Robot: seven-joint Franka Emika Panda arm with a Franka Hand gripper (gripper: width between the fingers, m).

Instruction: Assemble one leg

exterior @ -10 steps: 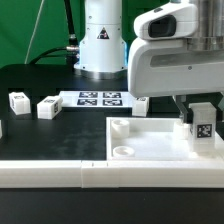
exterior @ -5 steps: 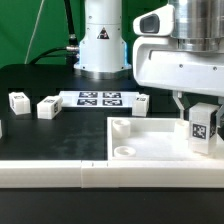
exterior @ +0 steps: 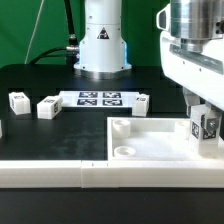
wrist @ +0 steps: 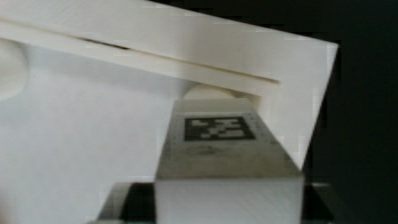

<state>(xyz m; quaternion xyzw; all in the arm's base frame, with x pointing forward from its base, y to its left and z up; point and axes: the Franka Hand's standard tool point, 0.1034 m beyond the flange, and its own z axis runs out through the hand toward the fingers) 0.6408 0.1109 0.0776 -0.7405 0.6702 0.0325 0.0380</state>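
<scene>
My gripper is very crooked to the raised edge of the tray piece. I should open, turn back and grip the white leg (exterior: pixel 207 135) again before screwing it further.
A white leg (exterior: pixel 208 126) with a black-and-white tag stands upright over the right part of the large white tray-like piece (exterior: pixel 150 146), at the exterior view's right edge. My gripper (exterior: pixel 206 118) is shut on this leg from above. In the wrist view the leg (wrist: pixel 224 150) fills the middle between my two dark fingers (wrist: pixel 139 200), with the tray piece's white surface (wrist: pixel 89 120) and its raised edge behind it. Three more legs lie on the black table: two (exterior: pixel 18 101) (exterior: pixel 48 107) at the left and one (exterior: pixel 141 101) beside the marker board.
The marker board (exterior: pixel 98 98) lies on the table in front of the robot base (exterior: pixel 101 45). The tray piece has round corner sockets (exterior: pixel 121 127) (exterior: pixel 124 151). A white rail (exterior: pixel 60 172) runs along the front edge.
My gripper has turned in place with the leg. The loose legs have not moved.
</scene>
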